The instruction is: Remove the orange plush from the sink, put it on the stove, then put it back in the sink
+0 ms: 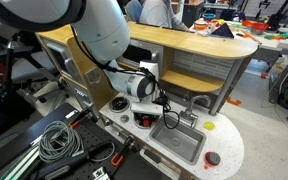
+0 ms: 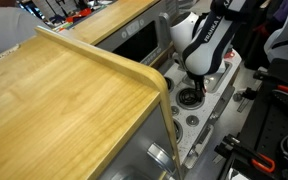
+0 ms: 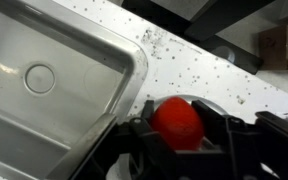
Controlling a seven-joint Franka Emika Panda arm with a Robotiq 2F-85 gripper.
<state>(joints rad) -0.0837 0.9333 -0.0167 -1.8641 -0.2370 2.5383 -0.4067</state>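
The orange plush, now held low over a burner, will be let go by my gripper on the silver-ringed burner (image 1: pixel 144 120) (image 3: pixel 184 163) next to the grey sink.
The orange plush (image 3: pixel 176 122) is a red-orange lump between my gripper's (image 3: pixel 179 135) two dark fingers, low over a silver-ringed burner of the stove (image 3: pixel 210 106). The fingers close in on both its sides. In an exterior view the gripper (image 1: pixel 144 114) hangs over the stove's near burner with the plush (image 1: pixel 142 120) at its tips, and another burner (image 1: pixel 119 104) is beside it. The grey metal sink (image 3: pixel 44 70) lies just left of the plush in the wrist view and shows beside the stove in an exterior view (image 1: pixel 184 148). In an exterior view the gripper (image 2: pixel 191 92) points down at the toy kitchen top.
A red cup with a dark grey top and a small yellow-green piece (image 1: pixel 210 126) lie on the white top beyond the sink. The faucet (image 1: pixel 195 104) stands behind the sink. A wooden counter (image 1: pixel 184 45) rises behind the kitchen. Coiled cables (image 1: pixel 54 140) lie nearby.
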